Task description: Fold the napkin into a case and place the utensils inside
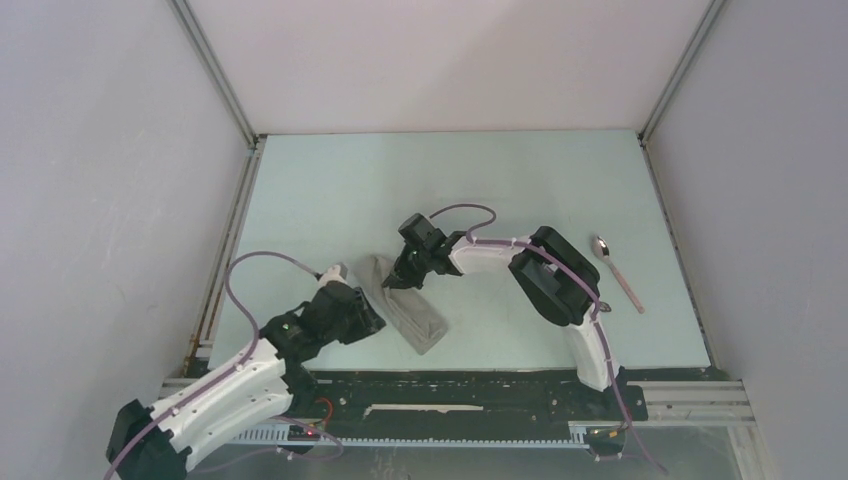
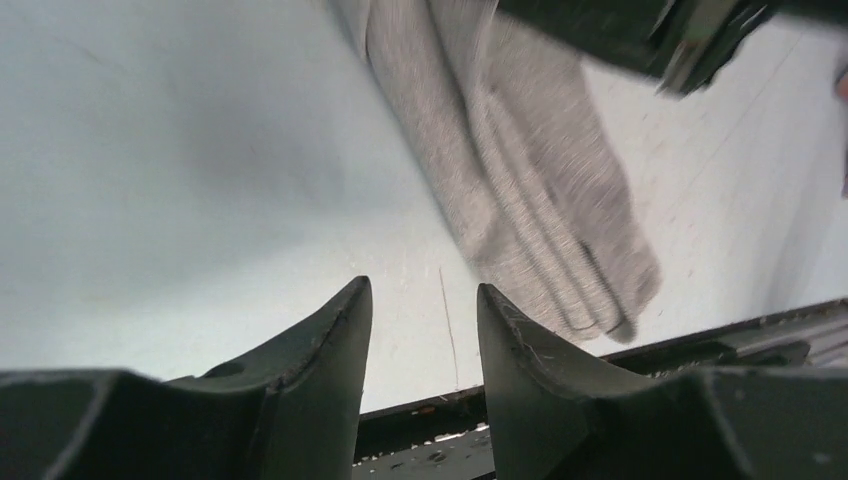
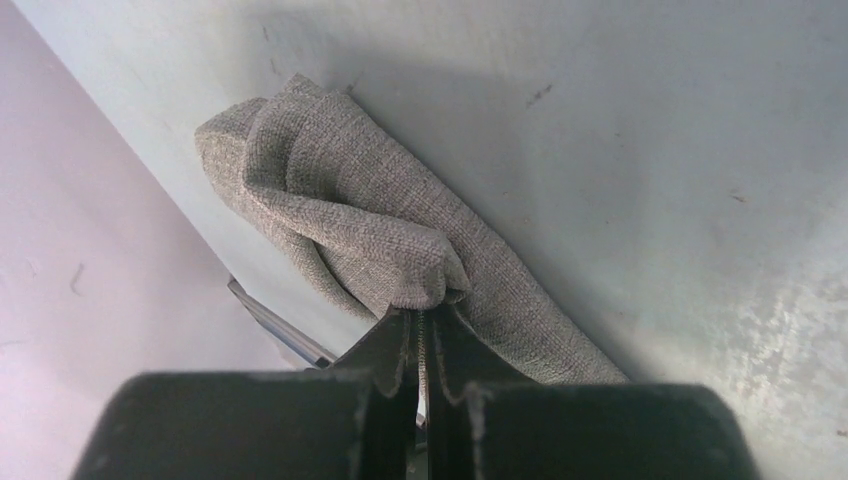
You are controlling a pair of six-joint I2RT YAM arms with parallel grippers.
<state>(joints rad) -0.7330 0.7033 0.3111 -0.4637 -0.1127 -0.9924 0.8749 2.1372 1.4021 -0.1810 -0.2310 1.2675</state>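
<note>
I have a bunched fold pinched in my right gripper short of the napkin's far end, so I need to open it and take the fold nearer that end [image 3: 275, 150].
The napkin [image 1: 408, 308] lies folded into a long narrow grey-beige bundle near the table's front middle, running diagonally. My right gripper [image 1: 401, 279] is over its far end, shut on a raised fold of the cloth [image 3: 420, 290]. My left gripper [image 1: 372, 318] sits low just left of the bundle. It is open, and only bare table shows between its fingers [image 2: 425, 295]. The napkin [image 2: 540, 180] lies ahead and to the right of them. A spoon [image 1: 616, 272] with a slim pinkish handle lies far right on the table, apart from both grippers.
The pale green table [image 1: 450, 190] is boxed in by white walls with metal corner rails [image 1: 215, 75]. A black mounting rail [image 1: 450, 390] runs along the near edge, close behind the napkin's near end. The right arm's elbow [image 1: 555, 280] hangs between napkin and spoon.
</note>
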